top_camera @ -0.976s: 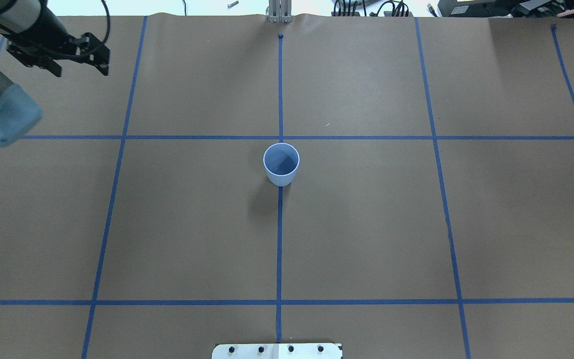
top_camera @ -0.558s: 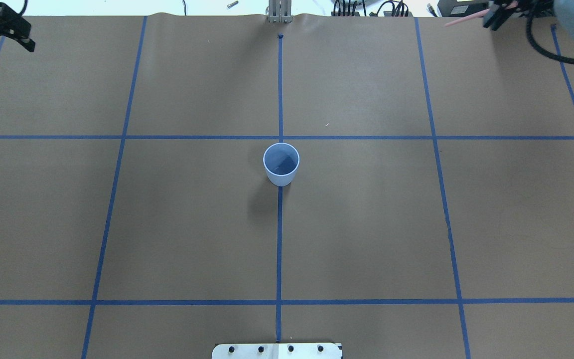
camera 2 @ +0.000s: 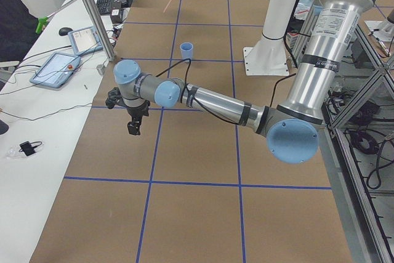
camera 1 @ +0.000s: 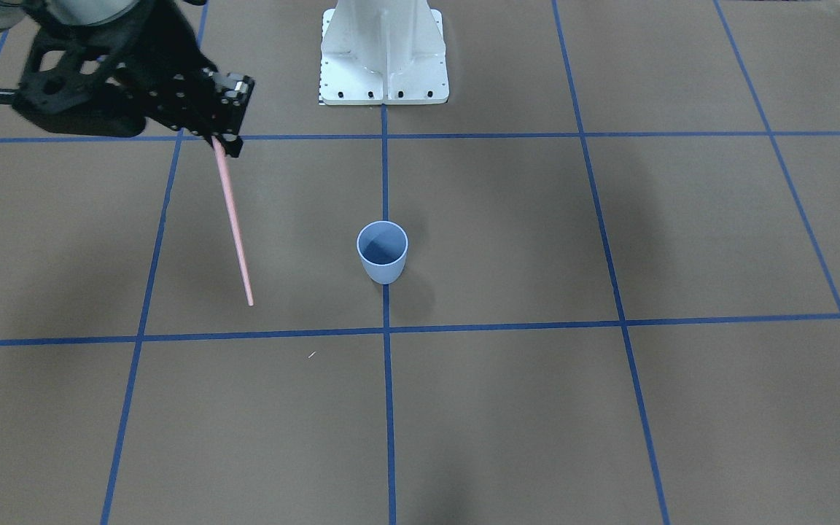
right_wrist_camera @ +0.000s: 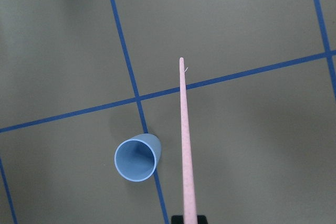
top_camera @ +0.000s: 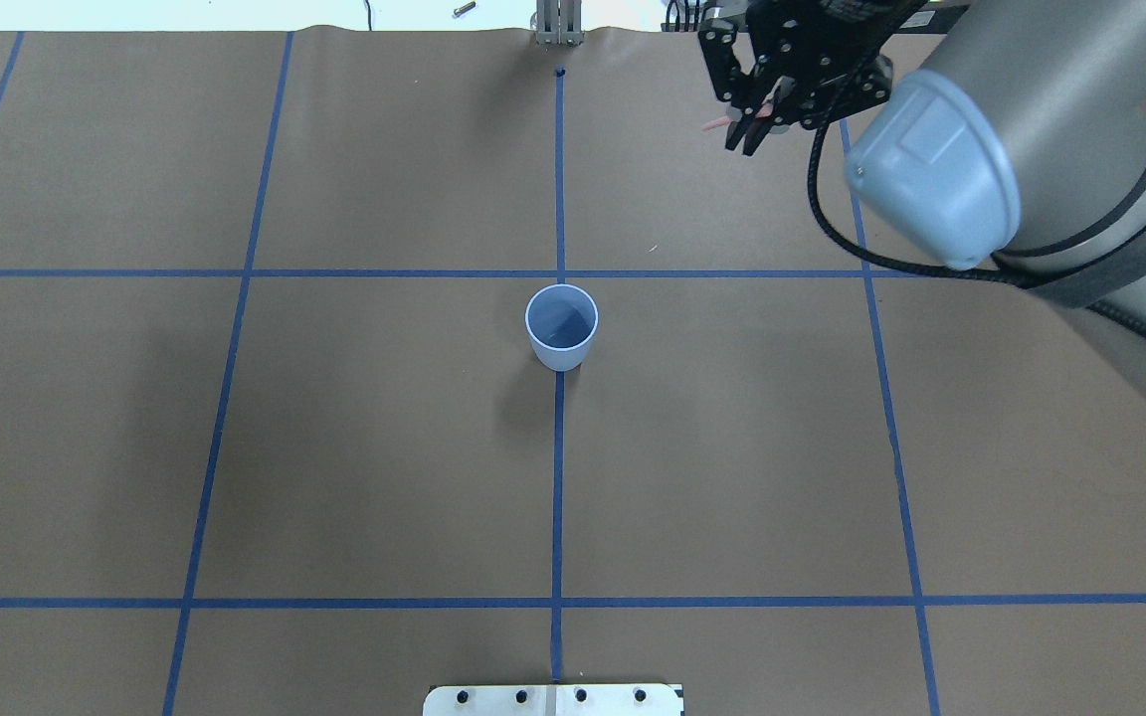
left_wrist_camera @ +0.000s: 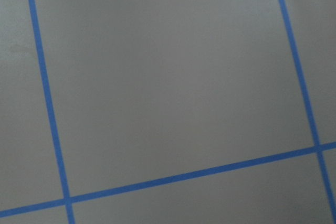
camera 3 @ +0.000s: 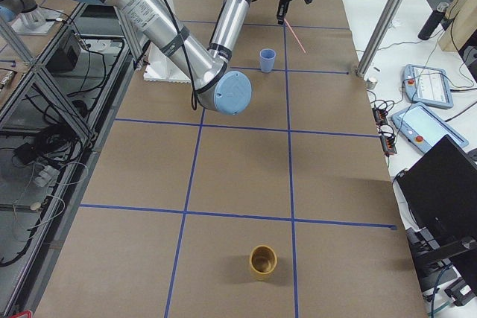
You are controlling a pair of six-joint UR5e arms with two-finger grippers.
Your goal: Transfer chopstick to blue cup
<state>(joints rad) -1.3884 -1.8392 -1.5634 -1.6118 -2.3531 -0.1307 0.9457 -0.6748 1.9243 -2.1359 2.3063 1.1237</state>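
Next, my right gripper lets go of the pink chopstick upright inside the blue cup on the centre tape line [camera 1: 384, 259] [right_wrist_camera: 138, 156].
My right gripper [camera 1: 226, 143] is shut on the top end of the pink chopstick [camera 1: 234, 226], which hangs down at a slant above the table. In the right wrist view the chopstick [right_wrist_camera: 186, 140] points past the blue cup [right_wrist_camera: 136, 158], off to the cup's side. The cup [top_camera: 561, 326] stands upright and empty on the centre tape line. In the overhead view the right gripper [top_camera: 747, 137] is far behind and right of the cup. My left gripper [camera 2: 134, 124] hovers wide open over the table's left end, far from the cup.
A tan cup [camera 3: 262, 261] stands near the table's right end. The white robot base [camera 1: 383, 51] sits at the near middle edge. A metal pole [camera 2: 92, 13] and tablets [camera 2: 58, 66] are past the far edge. Blue tape lines grid the brown table.
My right arm has swung in from the top right corner toward the middle, carrying the chopstick. My left arm has pulled out of the overhead view to the left.
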